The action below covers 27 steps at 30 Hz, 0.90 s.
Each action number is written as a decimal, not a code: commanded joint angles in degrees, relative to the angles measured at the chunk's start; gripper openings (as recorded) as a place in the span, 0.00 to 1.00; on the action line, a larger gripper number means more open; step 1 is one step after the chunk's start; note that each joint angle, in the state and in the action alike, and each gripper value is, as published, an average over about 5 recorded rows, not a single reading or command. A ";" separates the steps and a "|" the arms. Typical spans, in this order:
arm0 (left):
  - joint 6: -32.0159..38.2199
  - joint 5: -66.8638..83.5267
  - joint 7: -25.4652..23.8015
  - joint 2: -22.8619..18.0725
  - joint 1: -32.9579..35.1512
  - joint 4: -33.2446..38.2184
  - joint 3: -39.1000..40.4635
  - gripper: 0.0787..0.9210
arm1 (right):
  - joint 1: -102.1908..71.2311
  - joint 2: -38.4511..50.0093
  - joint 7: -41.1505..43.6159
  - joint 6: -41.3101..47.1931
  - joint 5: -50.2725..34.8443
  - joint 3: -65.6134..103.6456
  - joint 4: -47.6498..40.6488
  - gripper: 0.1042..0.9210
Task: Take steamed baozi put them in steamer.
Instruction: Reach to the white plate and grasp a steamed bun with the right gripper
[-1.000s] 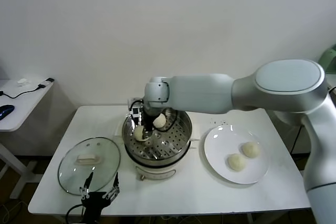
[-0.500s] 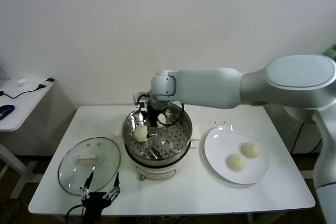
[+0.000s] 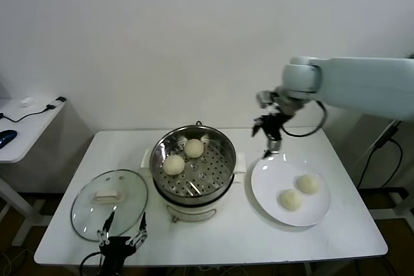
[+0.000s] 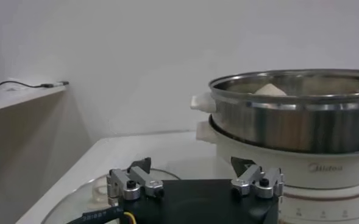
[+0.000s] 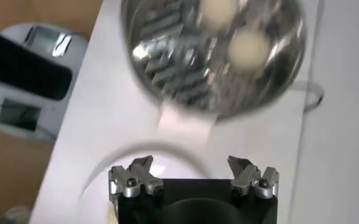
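I will next use my right gripper to grab the sides of the baozi [image 3: 290, 200] on the white plate that lies nearer the table's front edge and the steamer.
The steel steamer [image 3: 220, 148] stands mid-table on its cream base and holds two baozi, one [image 3: 173, 165] at its left and one [image 3: 194, 148] toward the back. Two more baozi [image 3: 290, 200] [image 3: 308, 184] lie on the white plate [image 3: 268, 179] to its right. My right gripper [image 3: 270, 135] is open and empty, raised above the plate's far left edge. In the right wrist view the steamer [image 5: 167, 61] with its two baozi [image 5: 247, 49] shows beyond the open gripper [image 5: 191, 167]. My left gripper [image 3: 123, 231] is open at the table's front edge, by the lid; the left wrist view [image 4: 194, 170] shows the steamer [image 4: 301, 122] ahead.
A round glass lid [image 3: 110, 200] with a white handle lies on the table left of the steamer. A side table [image 3: 26, 127] with a cable and a mouse stands at far left. A wall is close behind the table.
My right gripper let go of a baozi in the steamer, rose and swung right to above the plate's far edge. Two baozi now lie in the steamer. The left arm has not moved.
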<state>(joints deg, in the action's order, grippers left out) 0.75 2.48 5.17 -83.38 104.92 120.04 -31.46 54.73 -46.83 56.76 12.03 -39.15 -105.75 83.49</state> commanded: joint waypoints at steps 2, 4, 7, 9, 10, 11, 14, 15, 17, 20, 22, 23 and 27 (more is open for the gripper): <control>0.01 -0.03 -0.01 0.02 0.08 -0.22 -0.17 0.88 | -15.73 15.89 -3.79 3.75 12.97 3.40 3.15 0.88; 0.04 -0.05 0.00 0.02 0.08 -0.33 -0.32 0.88 | -20.52 15.32 -5.72 5.79 12.98 6.67 2.15 0.88; 0.05 -0.08 0.00 -0.06 0.12 -0.33 -0.50 0.88 | -25.99 13.98 -7.36 7.68 13.84 10.88 -0.23 0.88; 0.04 -0.09 0.00 -0.12 0.22 -0.27 -0.56 0.88 | -28.76 12.96 -8.12 8.47 14.48 13.18 -2.08 0.88; 0.04 -0.10 0.00 -0.14 0.26 -0.25 -0.57 0.88 | -29.93 12.43 -8.49 8.83 14.54 14.22 -3.00 0.88; 0.03 -0.13 -0.01 -0.17 0.29 -0.25 -0.57 0.88 | -31.05 11.84 -8.77 9.10 14.50 15.13 -3.87 0.88; 0.06 -0.19 0.01 -0.23 0.33 -0.33 -0.60 0.88 | -33.19 10.31 -9.31 9.55 14.39 16.72 -5.62 0.88; 0.10 -0.19 0.02 -0.25 0.33 -0.39 -0.65 0.88 | -33.73 9.88 -9.44 9.65 14.43 17.07 -5.99 0.88; 0.19 -0.14 0.05 -0.29 0.34 -0.50 -0.75 0.88 | -34.87 9.05 -9.75 9.84 14.63 18.17 -6.82 0.88; 0.25 -0.09 0.07 -0.34 0.37 -0.59 -0.91 0.88 | -36.31 7.96 -10.17 10.05 14.79 19.89 -8.33 0.88; 0.24 -0.09 0.07 -0.34 0.40 -0.57 -0.99 0.88 | -36.85 7.42 -10.25 10.11 14.75 20.51 -9.02 0.88; 0.23 -0.09 0.07 -0.34 0.40 -0.55 -1.03 0.88 | -37.08 7.17 -10.27 10.15 14.68 20.71 -9.22 0.88; 0.23 -0.10 0.07 -0.37 0.47 -0.50 -1.04 0.88 | -37.61 6.45 -10.38 10.37 14.42 21.21 -9.29 0.88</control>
<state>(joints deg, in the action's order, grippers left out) 0.98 2.38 5.24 -83.73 105.41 119.54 -32.44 22.75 -39.42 47.64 21.19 -25.95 -88.62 76.81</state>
